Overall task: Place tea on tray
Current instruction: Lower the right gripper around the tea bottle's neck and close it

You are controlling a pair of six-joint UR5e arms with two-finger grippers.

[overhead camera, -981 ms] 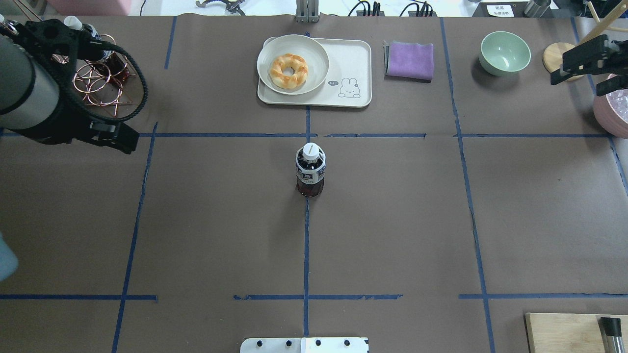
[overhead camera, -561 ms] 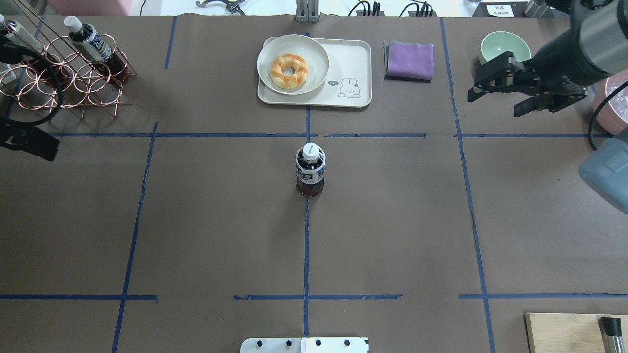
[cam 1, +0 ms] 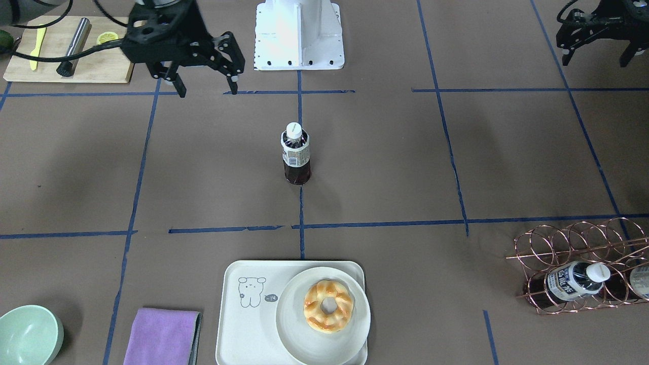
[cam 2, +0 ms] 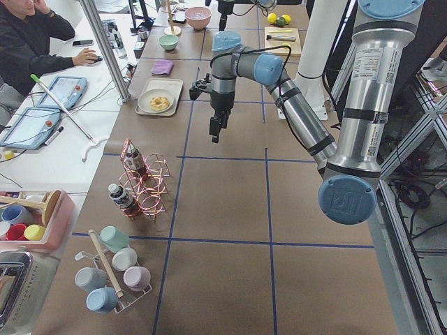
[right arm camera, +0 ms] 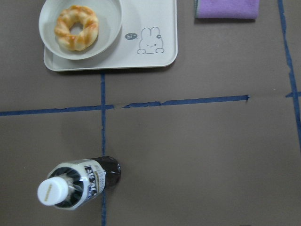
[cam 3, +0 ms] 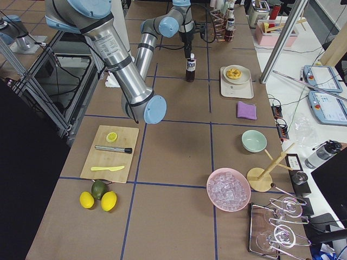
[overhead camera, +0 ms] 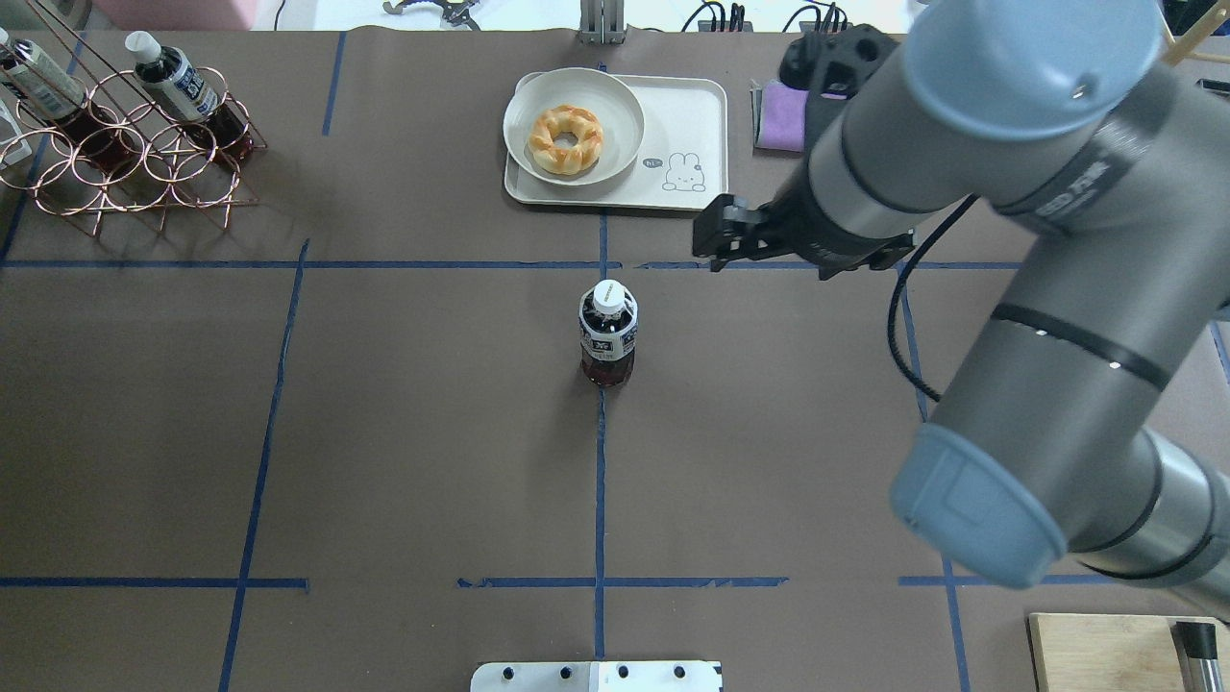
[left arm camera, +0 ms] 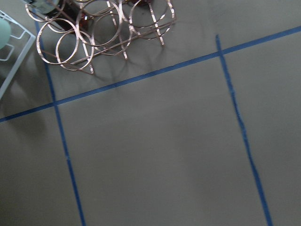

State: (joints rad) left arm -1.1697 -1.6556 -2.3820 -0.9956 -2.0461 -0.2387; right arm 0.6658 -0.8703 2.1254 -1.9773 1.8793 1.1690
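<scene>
My right gripper needs to grab the neck (cam 1: pixel 294 140) (right arm camera: pixel 70 188) of the standing tea bottle, under its white cap.
The tea bottle (overhead camera: pixel 607 336) stands upright in the middle of the table, white cap on; it also shows in the front view (cam 1: pixel 295 157) and low left in the right wrist view (right arm camera: pixel 77 183). The cream tray (overhead camera: pixel 687 125) with the drawn animal lies beyond it, also seen in the front view (cam 1: pixel 248 324) and the right wrist view (right arm camera: pixel 150 19). My right gripper (cam 1: pixel 208 92) is open and empty, raised above the table to the right of the bottle; it also shows overhead (overhead camera: pixel 709 248). My left gripper (cam 1: pixel 594 62) is open and empty, far off at the left.
A round white plate (overhead camera: pixel 574 135) with a doughnut fills the tray's left half. A copper wire rack (overhead camera: pixel 144 144) with more tea bottles stands far left. A purple cloth (cam 1: pixel 162 334), a green bowl (cam 1: pixel 28 337) and a wooden board (cam 1: pixel 66 50) lie on my right.
My right arm has swung in from the far right to above the table's middle, close to the bottle. My left arm has drawn back out of the overhead view. The bottle has not moved.
</scene>
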